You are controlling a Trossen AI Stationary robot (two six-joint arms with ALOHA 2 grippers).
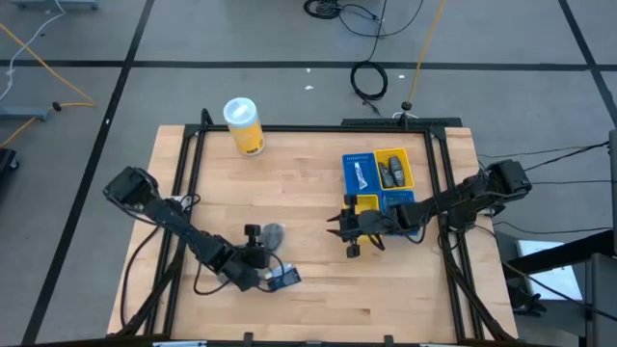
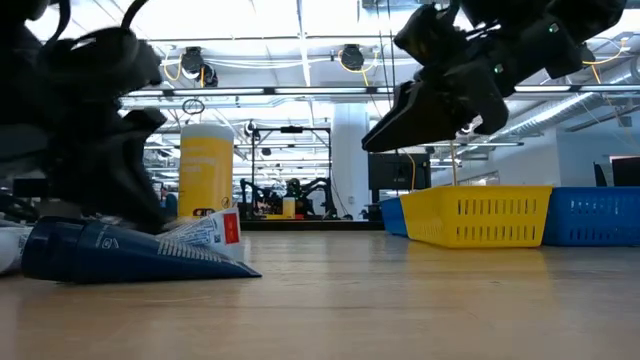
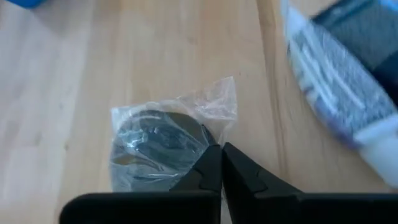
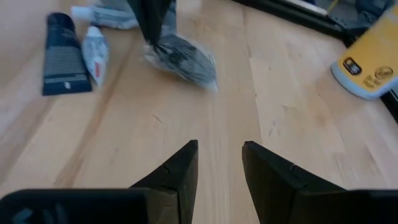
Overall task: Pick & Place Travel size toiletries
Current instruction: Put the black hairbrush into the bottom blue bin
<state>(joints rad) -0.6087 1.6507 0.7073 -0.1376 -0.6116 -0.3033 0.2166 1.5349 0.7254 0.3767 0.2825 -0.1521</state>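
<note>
My left gripper has the black hairbrush in its clear bag. It will hand it over to my right gripper above the bare wood beyond the dark blue tube (image 1: 303, 246).
A black round hairbrush in a clear wrapper (image 3: 155, 146) lies near the table's middle (image 1: 274, 233). My left gripper (image 3: 221, 148) is shut at its edge, and the right wrist view shows it coming down on the hairbrush (image 4: 183, 59). A dark blue tube (image 4: 62, 56) and a thin white tube (image 4: 96, 46) lie side by side near the table's near edge (image 1: 281, 278). My right gripper (image 4: 219, 144) is open and hangs above the wood just in front of the tray (image 1: 339, 229), touching nothing. My left gripper pinches the hairbrush's clear wrapper at its edge (image 3: 208, 127) between its two shut fingertips. The fingers (image 4: 152, 25) come from above, pointing down. The hairbrush sits below them; whether it rests on the table or is lifted, I cannot tell.
The blue-and-yellow tray (image 1: 410, 154) stands at the table's far right and holds small items; its yellow wall (image 2: 480, 215) shows in the low view. The tall yellow canister with a white lid (image 1: 244, 125) stands at the far left. Bare wood lies between the hairbrush and the tray.
</note>
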